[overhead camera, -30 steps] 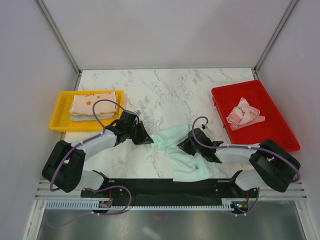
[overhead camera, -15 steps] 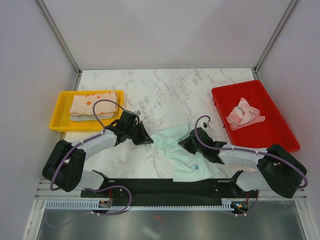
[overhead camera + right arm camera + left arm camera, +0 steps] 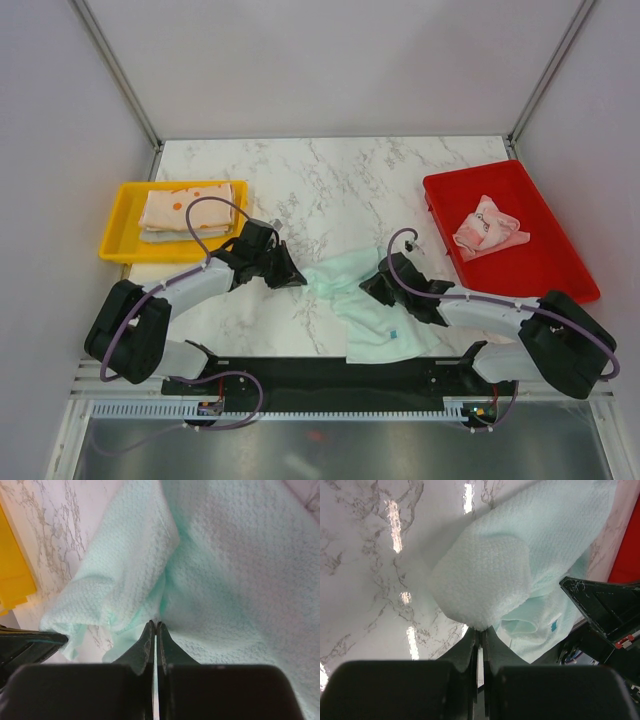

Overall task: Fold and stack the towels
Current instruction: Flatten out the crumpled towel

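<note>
My left gripper is pinching a bulging fold of the mint green towel. It should open and grab the towel's corner [image 3: 74,644] before I lift and spread the towel.
A mint green towel [image 3: 362,305] lies crumpled on the marble table [image 3: 330,190] between the two arms. My left gripper [image 3: 300,280] is shut on its left corner, and the cloth [image 3: 490,575] bulges just past the tips [image 3: 480,629]. My right gripper [image 3: 372,290] is shut on a fold of the same towel [image 3: 225,580] near its middle, the tips [image 3: 155,624] pinching the cloth. Folded orange-print and grey-white towels [image 3: 188,211] are stacked in the yellow tray [image 3: 120,225]. A pink patterned towel [image 3: 488,228] lies crumpled in the red tray [image 3: 545,262].
The yellow tray sits at the table's left edge and the red tray at its right edge. The towel's lower part [image 3: 385,340] with a small blue tag hangs toward the black base rail [image 3: 330,375] at the near edge.
The right gripper has closed onto the mint towel's fold and its arm has risen slightly. The left gripper keeps its hold and has barely moved.
</note>
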`<act>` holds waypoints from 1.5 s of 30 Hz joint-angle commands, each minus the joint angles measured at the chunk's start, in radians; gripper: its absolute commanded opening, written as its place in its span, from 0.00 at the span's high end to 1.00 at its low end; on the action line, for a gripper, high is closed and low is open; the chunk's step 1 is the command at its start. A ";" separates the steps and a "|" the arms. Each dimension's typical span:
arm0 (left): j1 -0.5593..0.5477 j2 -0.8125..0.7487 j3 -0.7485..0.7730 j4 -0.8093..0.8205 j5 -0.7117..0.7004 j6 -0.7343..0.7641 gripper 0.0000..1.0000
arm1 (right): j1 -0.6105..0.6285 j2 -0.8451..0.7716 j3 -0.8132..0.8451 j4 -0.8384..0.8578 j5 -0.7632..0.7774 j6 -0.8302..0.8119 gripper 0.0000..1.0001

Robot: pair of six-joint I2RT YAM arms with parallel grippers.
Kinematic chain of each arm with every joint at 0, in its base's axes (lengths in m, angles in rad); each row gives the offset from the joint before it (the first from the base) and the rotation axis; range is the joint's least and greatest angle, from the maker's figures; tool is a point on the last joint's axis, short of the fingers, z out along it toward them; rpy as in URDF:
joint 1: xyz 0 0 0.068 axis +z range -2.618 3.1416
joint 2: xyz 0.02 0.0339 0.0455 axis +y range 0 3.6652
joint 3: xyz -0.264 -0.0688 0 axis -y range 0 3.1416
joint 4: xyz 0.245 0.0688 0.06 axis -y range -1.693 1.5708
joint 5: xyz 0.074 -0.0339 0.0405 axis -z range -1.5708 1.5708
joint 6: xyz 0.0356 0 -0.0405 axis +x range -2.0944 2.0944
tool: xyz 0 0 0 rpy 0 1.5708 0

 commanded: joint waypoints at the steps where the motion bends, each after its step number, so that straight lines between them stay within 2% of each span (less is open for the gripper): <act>1: 0.003 -0.008 0.031 0.004 0.001 0.041 0.98 | 0.003 0.016 0.042 0.035 0.031 -0.051 1.00; 2: 0.001 -0.008 0.031 0.004 0.001 0.041 0.98 | 0.004 0.020 0.049 0.038 0.031 -0.063 1.00; 5: 0.001 -0.005 0.029 0.004 -0.001 0.041 0.98 | 0.003 0.056 0.102 -0.002 0.012 -0.093 0.85; 6: 0.003 -0.006 0.031 0.004 0.001 0.041 0.98 | 0.003 0.065 0.108 -0.002 0.006 -0.093 0.83; 8: 0.003 -0.005 0.031 0.006 0.001 0.041 0.98 | 0.004 0.069 0.105 0.008 0.009 -0.091 0.83; 10: 0.001 -0.005 0.032 0.006 -0.001 0.041 0.98 | 0.003 0.073 0.101 0.019 0.015 -0.100 0.95; 11: 0.003 -0.003 0.031 0.006 -0.002 0.041 0.98 | 0.003 0.073 0.101 0.024 0.014 -0.100 0.98; 15: 0.001 -0.003 0.029 0.007 -0.002 0.042 0.98 | 0.003 0.082 0.118 0.002 0.011 -0.102 0.79; 18: 0.003 -0.002 0.029 0.009 -0.001 0.041 0.98 | 0.003 0.097 0.122 -0.001 0.003 -0.102 0.84; 21: 0.003 -0.003 0.029 0.010 -0.002 0.041 0.98 | 0.004 0.105 0.118 -0.001 -0.002 -0.093 0.80; 24: 0.001 -0.003 0.026 0.010 -0.001 0.041 0.98 | 0.004 0.109 0.113 0.010 0.007 -0.088 0.80; 26: 0.001 -0.002 0.027 0.012 0.001 0.041 0.98 | 0.003 0.111 0.110 0.025 0.014 -0.096 0.83; 28: 0.001 0.000 0.027 0.015 0.005 0.041 0.98 | 0.004 0.109 0.112 0.044 0.024 -0.109 1.00; 30: 0.001 -0.008 0.029 0.015 0.015 0.042 0.98 | 0.003 0.090 0.127 0.036 0.034 -0.143 1.00; 34: 0.001 -0.009 0.044 0.015 0.047 0.081 0.97 | 0.003 -0.015 0.130 -0.088 0.086 -0.172 1.00; 36: 0.001 0.010 0.063 0.001 0.053 0.094 0.86 | 0.004 -0.071 0.107 -0.105 0.096 -0.171 1.00; 38: 0.001 0.027 0.063 -0.002 0.047 0.104 0.69 | 0.003 -0.096 0.093 -0.103 0.080 -0.157 1.00; 39: 0.003 0.026 0.060 -0.003 0.036 0.105 0.65 | 0.004 -0.099 0.083 -0.096 0.071 -0.143 1.00; 40: 0.001 0.023 0.055 -0.008 0.029 0.110 0.57 | 0.004 -0.098 0.076 -0.088 0.051 -0.137 1.00; 45: 0.001 -0.028 -0.028 -0.060 -0.063 0.112 0.46 | 0.009 -0.085 0.061 -0.059 0.021 -0.114 1.00</act>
